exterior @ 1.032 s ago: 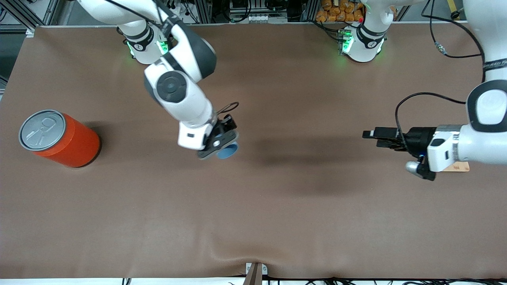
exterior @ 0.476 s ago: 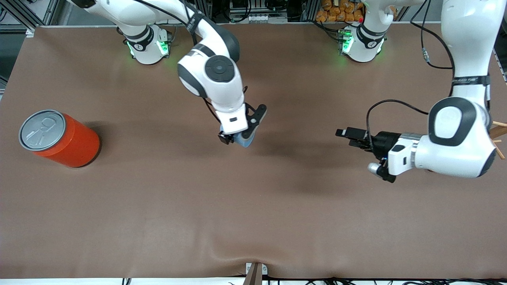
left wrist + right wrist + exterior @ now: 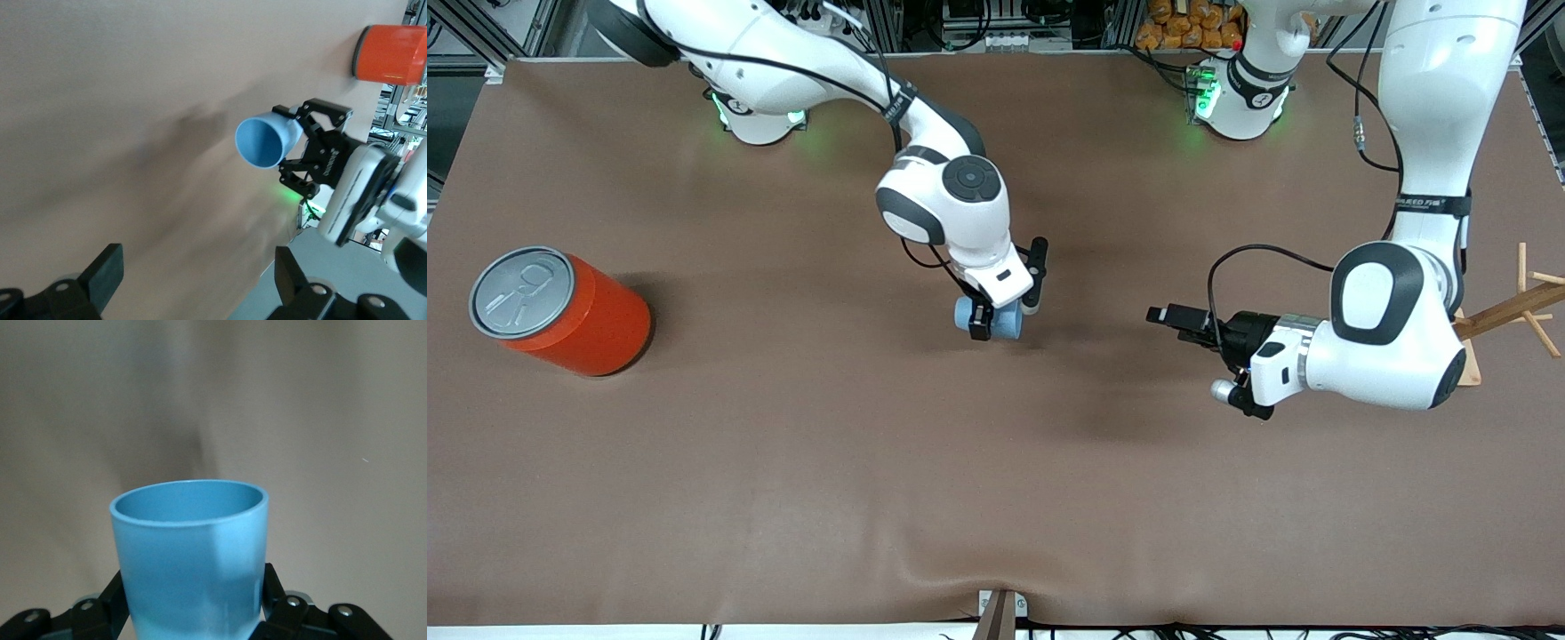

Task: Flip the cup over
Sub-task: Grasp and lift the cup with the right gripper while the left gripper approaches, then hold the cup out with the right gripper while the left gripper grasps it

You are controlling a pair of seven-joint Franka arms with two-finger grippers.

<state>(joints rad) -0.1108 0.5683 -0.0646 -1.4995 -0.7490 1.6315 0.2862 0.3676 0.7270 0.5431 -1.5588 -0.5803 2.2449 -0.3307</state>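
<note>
My right gripper is going to release the light-blue cup. It will leave the cup on its side on the bare table (image 3: 1010, 311) facing my left gripper.
The small light-blue cup (image 3: 1007, 324) hangs on its side over the middle of the table, clamped in my right gripper (image 3: 996, 316). In the right wrist view the cup (image 3: 190, 547) fills the space between the black fingers (image 3: 270, 593) of the right gripper (image 3: 193, 610), mouth pointing away from the wrist. My left gripper (image 3: 1169, 320) is open and empty, higher than the cup, toward the left arm's end. In the left wrist view the cup's open mouth (image 3: 261, 141) faces my left gripper (image 3: 197, 273), with the right gripper (image 3: 313, 150) holding its narrow end.
A large orange-red can (image 3: 560, 311) with a grey pull-tab lid stands upright at the right arm's end; it also shows in the left wrist view (image 3: 390, 53). A wooden stick stand (image 3: 1507, 307) sits at the left arm's end, beside the left arm.
My right arm has carried the cup toward the table's middle and rotated it onto its side. My left arm has moved in toward the cup.
</note>
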